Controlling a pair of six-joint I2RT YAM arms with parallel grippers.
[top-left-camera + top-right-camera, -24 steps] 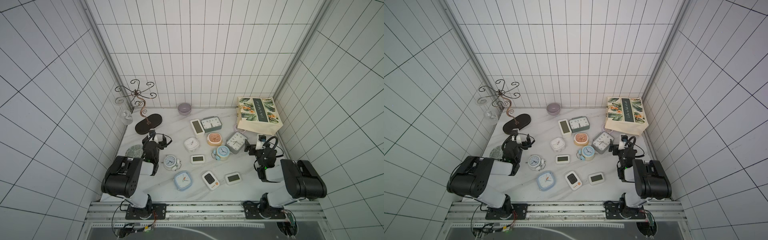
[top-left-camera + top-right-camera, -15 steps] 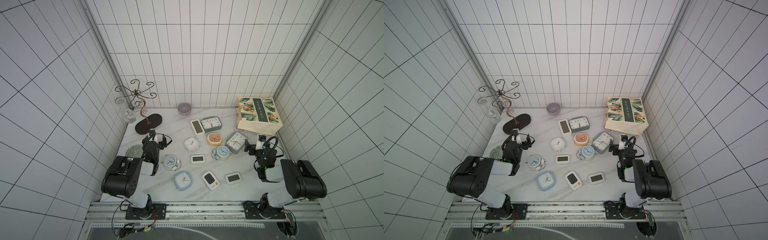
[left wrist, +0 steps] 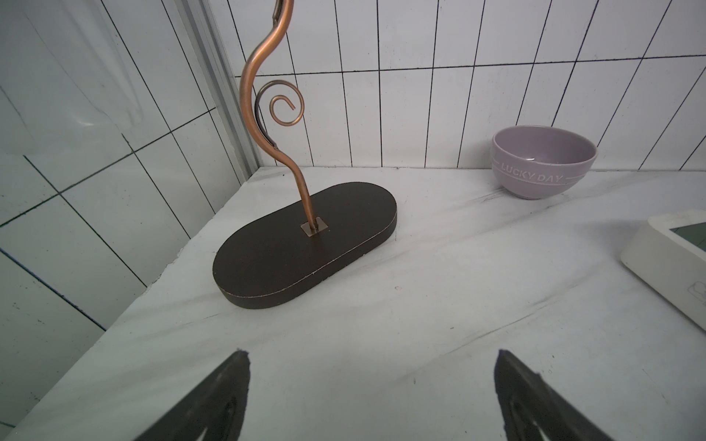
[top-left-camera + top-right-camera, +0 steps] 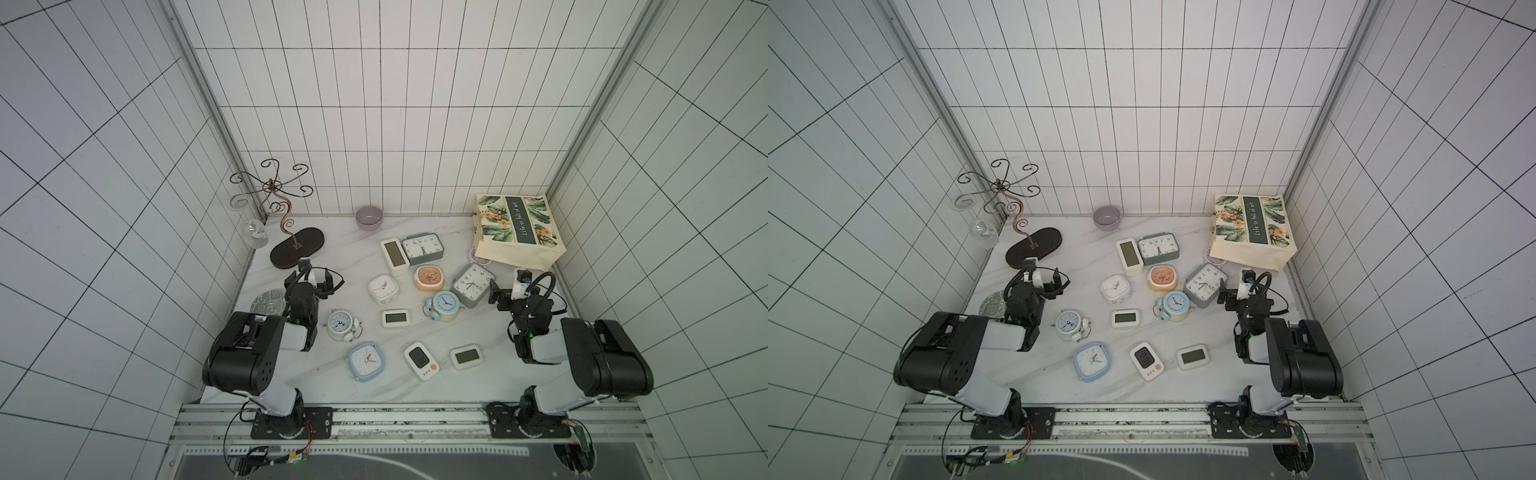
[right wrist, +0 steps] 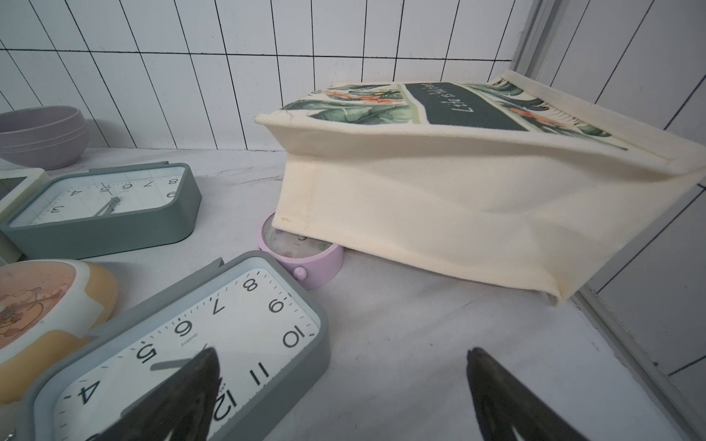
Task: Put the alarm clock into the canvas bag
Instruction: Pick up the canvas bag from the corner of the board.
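The canvas bag lies on its side. So my right gripper will next move to the upper rim of the opening (image 4: 477, 223) (image 5: 289, 103) of the canvas bag and close there.
The canvas bag (image 4: 517, 230) (image 4: 1250, 232) (image 5: 439, 198) lies on its side at the back right, against the wall. Several alarm clocks lie face up on the marble top. A grey square clock (image 4: 472, 286) (image 5: 191, 351) sits just left of my right gripper (image 4: 508, 284) (image 5: 342, 359), which is open and empty, low over the table in front of the bag. A lilac round clock (image 5: 301, 254) is partly under the bag's edge. My left gripper (image 4: 318, 272) (image 3: 370, 362) is open and empty at the left, facing a dark oval stand base (image 3: 305, 244).
A copper wire stand (image 4: 297, 251) with a hanging glass (image 4: 253, 232) fills the back left corner. A lilac bowl (image 4: 368, 217) stands at the back wall. A patterned coaster (image 4: 268, 301) lies beside the left arm. Tiled walls enclose three sides.
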